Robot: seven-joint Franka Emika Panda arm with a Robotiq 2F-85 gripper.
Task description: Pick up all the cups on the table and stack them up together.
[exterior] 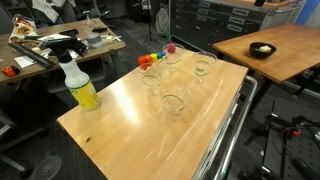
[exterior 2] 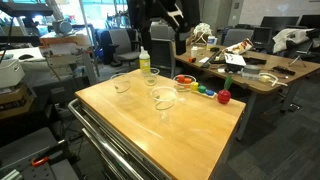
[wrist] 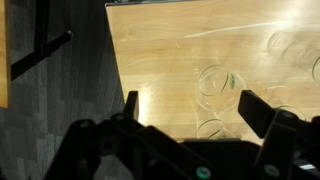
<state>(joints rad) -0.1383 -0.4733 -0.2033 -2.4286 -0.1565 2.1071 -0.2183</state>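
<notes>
The clear plastic cup nearest the darker table with the black bowl is my gripper's next stop, and it should grab the cup's rim (exterior: 209, 53) (wrist: 200, 83) there.
Four clear plastic cups stand upright and apart on the light wooden table (exterior: 120, 125). In an exterior view they are at the far end (exterior: 173, 55), the far right (exterior: 205, 66), the middle (exterior: 152, 76) and nearest (exterior: 173, 101). They also show in an exterior view (exterior 2: 163, 98), (exterior 2: 122, 83). In the wrist view my gripper (wrist: 188, 100) is open and empty, high above the table (wrist: 170, 50). One cup (wrist: 218, 82) lies between the fingers and another (wrist: 212, 128) is just below it. Two faint cups (wrist: 285, 45) are at the right.
A spray bottle (exterior: 80, 86) stands at the table's left side. Small colourful blocks (exterior: 150, 60) and a red fruit (exterior 2: 224, 97) lie at the far end. A darker table with a black bowl (exterior: 262, 49) and a cluttered desk (exterior: 60, 45) stand nearby.
</notes>
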